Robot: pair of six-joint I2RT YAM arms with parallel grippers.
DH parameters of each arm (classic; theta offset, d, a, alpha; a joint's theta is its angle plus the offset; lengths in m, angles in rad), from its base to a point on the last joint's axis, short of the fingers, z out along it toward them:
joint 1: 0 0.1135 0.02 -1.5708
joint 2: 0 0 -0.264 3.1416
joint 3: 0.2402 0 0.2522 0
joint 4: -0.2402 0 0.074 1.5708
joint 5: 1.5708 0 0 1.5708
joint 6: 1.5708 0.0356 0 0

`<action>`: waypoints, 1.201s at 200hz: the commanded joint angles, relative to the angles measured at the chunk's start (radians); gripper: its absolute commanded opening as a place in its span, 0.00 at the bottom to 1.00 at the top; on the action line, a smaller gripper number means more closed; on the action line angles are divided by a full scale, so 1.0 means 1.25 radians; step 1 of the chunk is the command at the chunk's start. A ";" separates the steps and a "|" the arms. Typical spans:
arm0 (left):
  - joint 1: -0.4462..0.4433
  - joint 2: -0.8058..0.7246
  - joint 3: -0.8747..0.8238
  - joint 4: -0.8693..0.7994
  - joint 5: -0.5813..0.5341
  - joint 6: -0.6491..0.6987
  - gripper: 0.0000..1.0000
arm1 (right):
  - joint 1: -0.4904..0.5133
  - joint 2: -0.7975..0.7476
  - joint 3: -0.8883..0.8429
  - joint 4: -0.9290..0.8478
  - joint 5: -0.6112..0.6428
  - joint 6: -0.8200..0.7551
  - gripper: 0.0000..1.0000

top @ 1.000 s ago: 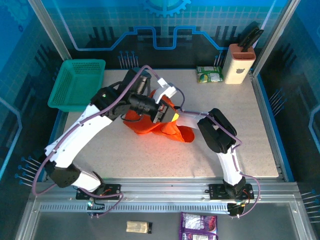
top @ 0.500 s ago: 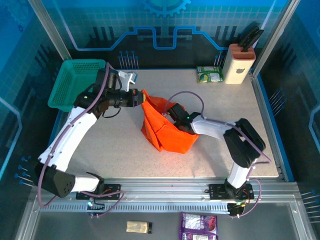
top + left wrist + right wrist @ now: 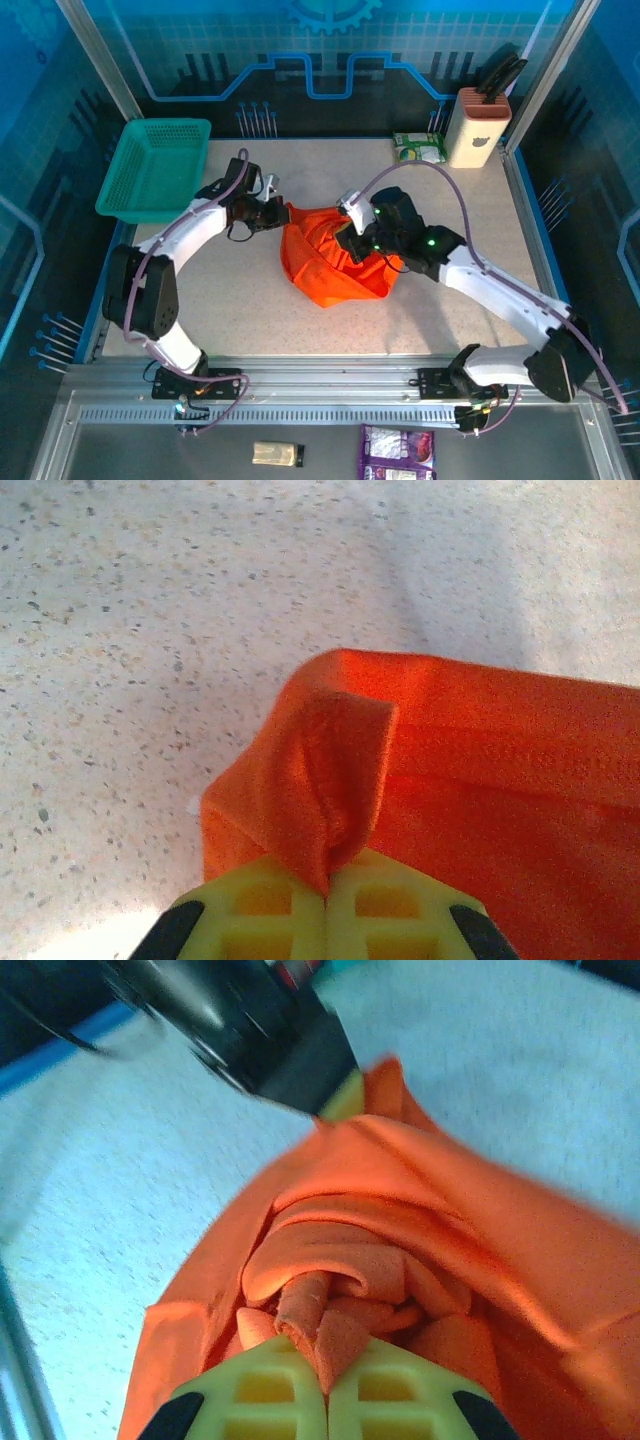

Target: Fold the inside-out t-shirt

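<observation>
A twisted wad in the bunched t-shirt is pinched in my right gripper, so it should open and take the t-shirt's outer edge (image 3: 394, 272), away from my left gripper, to spread the t-shirt out.
The inside-out t-shirt (image 3: 325, 265) is a bright orange-red bunch in the middle of the table. My left gripper (image 3: 283, 213) is at its upper left corner, shut on a pinched fold of the cloth (image 3: 330, 780); its yellow fingers (image 3: 270, 905) meet with fabric between them. My right gripper (image 3: 350, 240) is at the shirt's upper right, shut on a twisted wad of cloth (image 3: 330, 1290) between its yellow fingers (image 3: 395, 1390). In the right wrist view the left gripper's dark body (image 3: 250, 1030) sits just beyond the shirt (image 3: 480, 1250).
A teal mesh basket (image 3: 155, 165) stands at the far left corner. A knife block (image 3: 478, 125) and a green packet (image 3: 419, 148) sit at the far right. Bare speckled tabletop (image 3: 250, 320) lies in front of the shirt.
The right arm lifted up, its gripper shut on bunched cloth. The left gripper moved left and then lower, still shut on the shirt's corner. The shirt is more bunched.
</observation>
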 commanded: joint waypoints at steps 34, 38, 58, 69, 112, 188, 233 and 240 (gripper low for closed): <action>0.079 0.086 -0.053 0.137 0.081 -0.087 0.00 | 0.010 -0.187 0.029 0.129 -0.020 -0.002 0.00; 0.088 0.085 -0.061 0.143 0.085 -0.090 0.00 | 0.010 -0.199 0.027 0.132 -0.004 -0.004 0.00; 0.143 0.062 -0.112 0.182 0.108 -0.117 0.00 | 0.009 -0.256 0.012 0.130 0.115 -0.015 0.00; 0.181 0.041 -0.147 0.200 0.113 -0.132 0.00 | 0.005 -0.282 0.000 0.125 0.179 -0.020 0.00; 0.342 -0.057 -0.266 0.229 0.118 -0.174 0.00 | -0.028 -0.357 -0.067 0.072 0.459 0.026 0.00; 0.389 -0.175 -0.287 0.160 0.117 -0.148 0.00 | -0.297 -0.177 -0.220 -0.107 0.115 0.382 0.09; 0.271 -0.177 -0.138 0.009 0.077 -0.042 0.18 | -0.297 -0.019 -0.128 -0.202 0.027 0.334 0.51; 0.258 -0.171 -0.109 -0.017 0.062 -0.029 0.28 | -0.297 -0.006 -0.113 -0.215 0.028 0.318 0.52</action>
